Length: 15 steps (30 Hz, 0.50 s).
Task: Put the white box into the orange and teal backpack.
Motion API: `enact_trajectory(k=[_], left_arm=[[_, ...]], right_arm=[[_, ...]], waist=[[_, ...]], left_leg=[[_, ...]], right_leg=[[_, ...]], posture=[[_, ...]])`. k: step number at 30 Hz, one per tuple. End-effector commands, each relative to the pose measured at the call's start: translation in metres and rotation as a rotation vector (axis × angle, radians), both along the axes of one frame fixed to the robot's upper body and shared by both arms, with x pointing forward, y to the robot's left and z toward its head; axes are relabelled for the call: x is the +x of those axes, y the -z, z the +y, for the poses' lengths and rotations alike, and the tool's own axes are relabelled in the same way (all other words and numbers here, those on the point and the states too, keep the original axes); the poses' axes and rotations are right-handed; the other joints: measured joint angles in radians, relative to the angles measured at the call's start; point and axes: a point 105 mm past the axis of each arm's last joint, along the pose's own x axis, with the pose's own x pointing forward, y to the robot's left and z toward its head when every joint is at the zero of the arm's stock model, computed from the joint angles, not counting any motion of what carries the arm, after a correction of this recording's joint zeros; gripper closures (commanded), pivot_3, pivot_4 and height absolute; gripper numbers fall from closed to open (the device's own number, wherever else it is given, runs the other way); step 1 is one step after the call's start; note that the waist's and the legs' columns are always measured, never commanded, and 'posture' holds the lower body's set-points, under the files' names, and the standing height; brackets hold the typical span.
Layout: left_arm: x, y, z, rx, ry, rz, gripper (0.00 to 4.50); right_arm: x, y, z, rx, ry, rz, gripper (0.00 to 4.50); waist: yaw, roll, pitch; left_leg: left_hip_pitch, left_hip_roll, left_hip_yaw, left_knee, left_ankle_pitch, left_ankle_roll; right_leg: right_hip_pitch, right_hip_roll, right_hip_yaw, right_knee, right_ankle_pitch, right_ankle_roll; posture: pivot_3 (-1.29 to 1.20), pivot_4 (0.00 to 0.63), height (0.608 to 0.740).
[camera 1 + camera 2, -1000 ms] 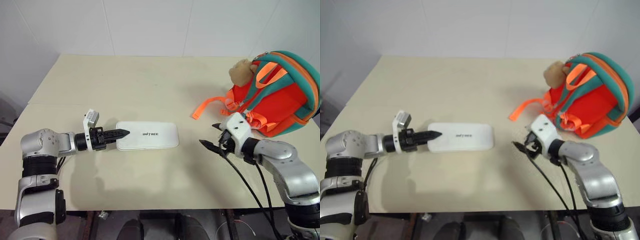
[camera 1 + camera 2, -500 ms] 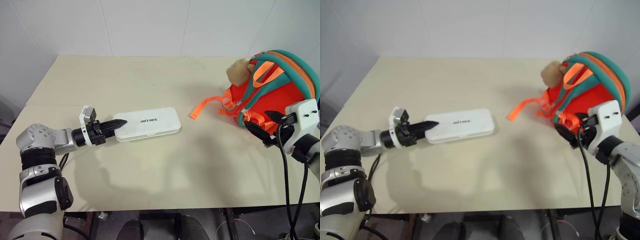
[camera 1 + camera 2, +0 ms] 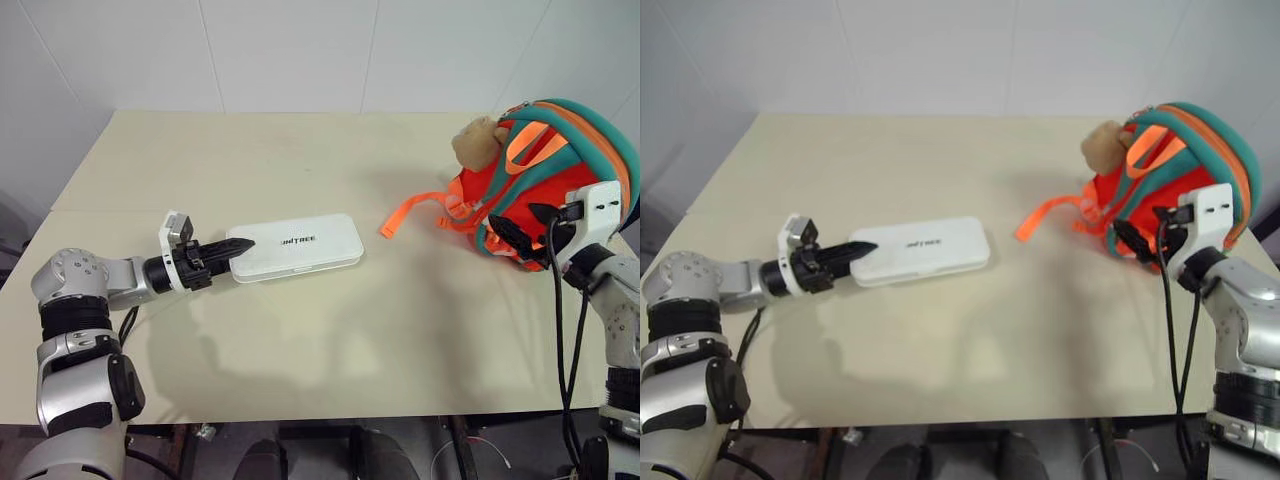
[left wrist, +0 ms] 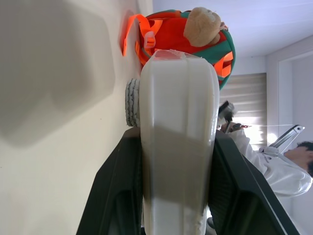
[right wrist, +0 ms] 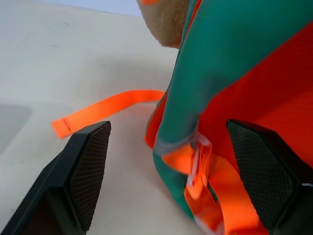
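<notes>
Next, my right gripper closes on the backpack's teal trim (image 3: 499, 184) (image 5: 190, 87) under the tan plush toy and above the buckled orange strap.
The white box (image 3: 300, 245) is held above the table's left half, and my left gripper (image 3: 238, 244) is shut on its left end. In the left wrist view the white box (image 4: 178, 122) runs out between the two fingers toward the backpack. The orange and teal backpack (image 3: 565, 165) stands at the table's right edge with a tan plush toy (image 3: 478, 142) on its upper left. My right gripper (image 3: 525, 224) is open at the backpack's lower front. In the right wrist view its open jaws straddle the backpack's teal trim (image 5: 220, 63) and a buckled orange strap (image 5: 205, 171).
A loose orange webbing strap (image 3: 408, 214) trails from the backpack onto the beige table (image 3: 300, 150). White walls stand close behind the table. Black cables (image 3: 562, 330) hang from my right wrist. A person in white (image 4: 288, 166) is beyond the table.
My right gripper has swung right and up from the table to the backpack's lower front, staying open. The box has tilted slightly in my left gripper; that arm has barely moved.
</notes>
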Motion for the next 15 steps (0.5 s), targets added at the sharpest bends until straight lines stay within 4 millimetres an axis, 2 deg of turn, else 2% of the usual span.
enact_trajectory(k=[1,8,15], left_arm=[[-0.004,-0.011,0.004,-0.017,0.003,-0.049,3.17],[-0.01,-0.008,0.007,-0.005,0.005,-0.05,3.17],[-0.018,-0.006,0.008,0.002,0.005,-0.053,3.17]], right_arm=[[0.011,-0.01,0.001,0.004,-0.005,-0.056,0.0],[0.045,-0.01,0.012,0.033,-0.013,-0.08,0.0],[0.066,-0.019,0.02,0.093,0.005,-0.145,0.0]], waist=[[-0.001,0.0,0.0],[-0.009,0.0,0.0],[-0.024,0.0,0.0]], left_leg=[[0.0,0.0,0.0,0.0,0.0,0.0],[0.0,0.0,0.001,0.0,0.001,-0.003],[0.0,0.0,0.001,-0.001,0.003,-0.009]], right_leg=[[0.0,0.0,0.0,0.0,0.0,0.0],[-0.001,-0.001,0.001,0.0,0.0,0.0],[-0.001,-0.001,0.001,-0.001,0.0,0.0]], posture=[[0.0,0.15,0.74],[0.0,0.15,0.74],[0.0,0.15,0.74]])
